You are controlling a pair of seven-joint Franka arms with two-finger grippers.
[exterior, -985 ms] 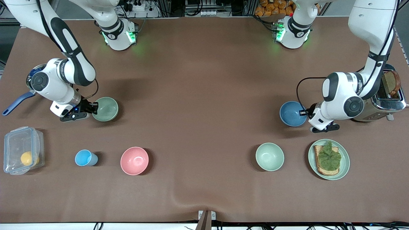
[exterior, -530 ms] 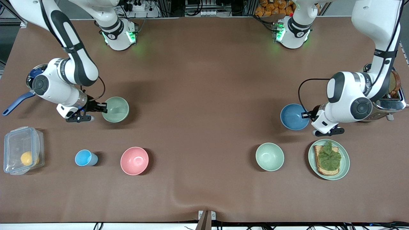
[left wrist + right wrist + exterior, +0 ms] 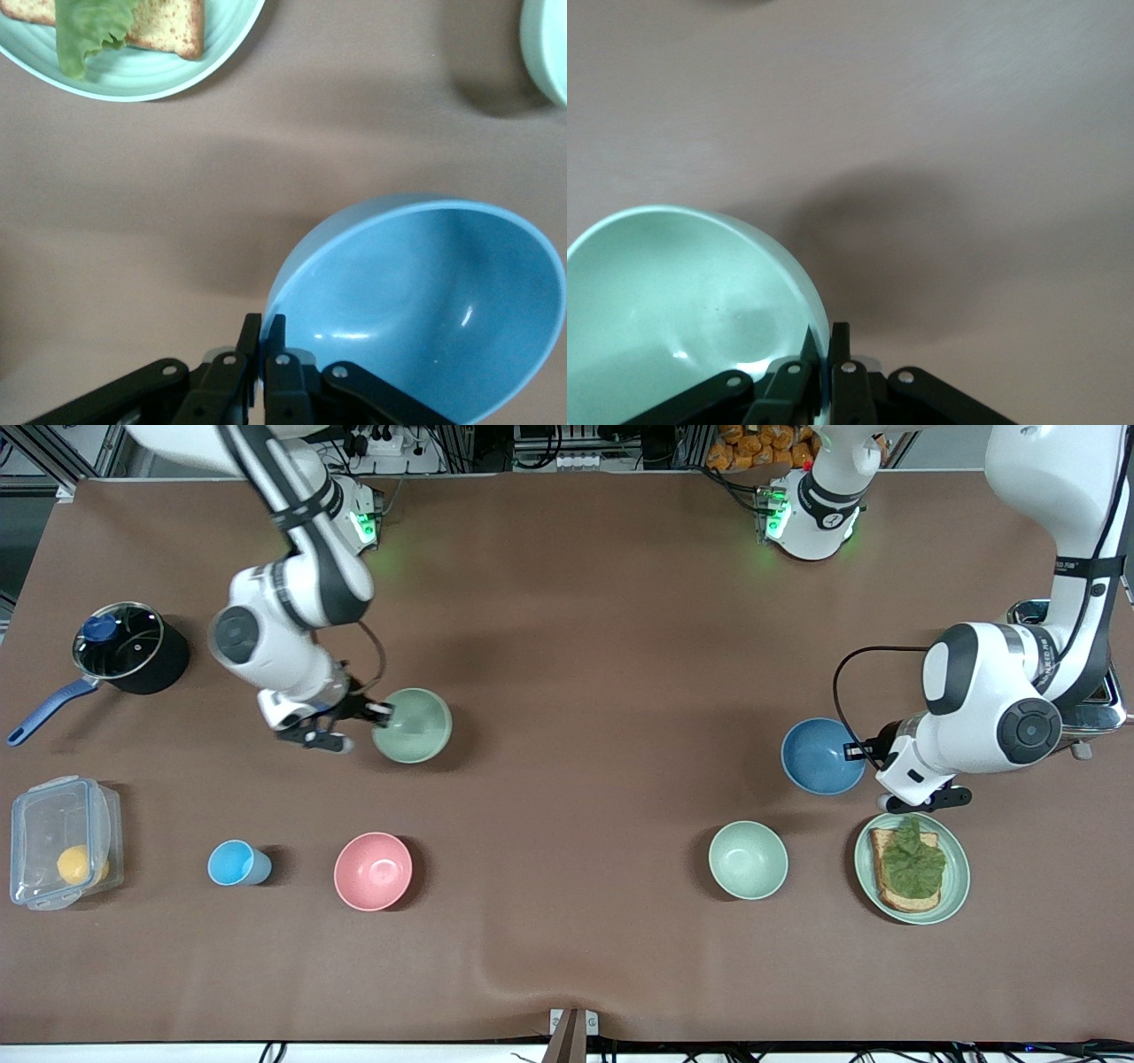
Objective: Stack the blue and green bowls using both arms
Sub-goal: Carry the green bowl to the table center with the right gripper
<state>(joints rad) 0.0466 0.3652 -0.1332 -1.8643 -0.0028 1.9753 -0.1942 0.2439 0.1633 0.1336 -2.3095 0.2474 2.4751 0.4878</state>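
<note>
The green bowl, now hanging tilted over bare table, will be let go by my right gripper on the bare table about midway [image 3: 574, 694] between both arms.
The green bowl [image 3: 411, 725] hangs tilted over bare table toward the right arm's end, and my right gripper [image 3: 383, 713] is shut on its rim. In the right wrist view the fingers [image 3: 824, 332] pinch the green bowl's wall [image 3: 682, 301], with the bowl's shadow on the cloth below. The blue bowl [image 3: 822, 755] is held just above the table by my left gripper [image 3: 858, 751], shut on its rim. In the left wrist view the jaws [image 3: 264, 320] clamp the blue bowl's edge [image 3: 425, 301].
A second green bowl [image 3: 748, 859] and a plate [image 3: 955, 886] with toast and lettuce lie nearer the camera than the blue bowl. A toaster [image 3: 1099, 708] stands beside the left arm. Pink bowl [image 3: 373, 871], light-blue cup [image 3: 235, 863], lidded box [image 3: 53, 841] and pot [image 3: 128, 646] sit toward the right arm's end.
My right arm has carried the green bowl toward the table's middle, uncovering the pot. The left gripper with the blue bowl has shifted only slightly.
</note>
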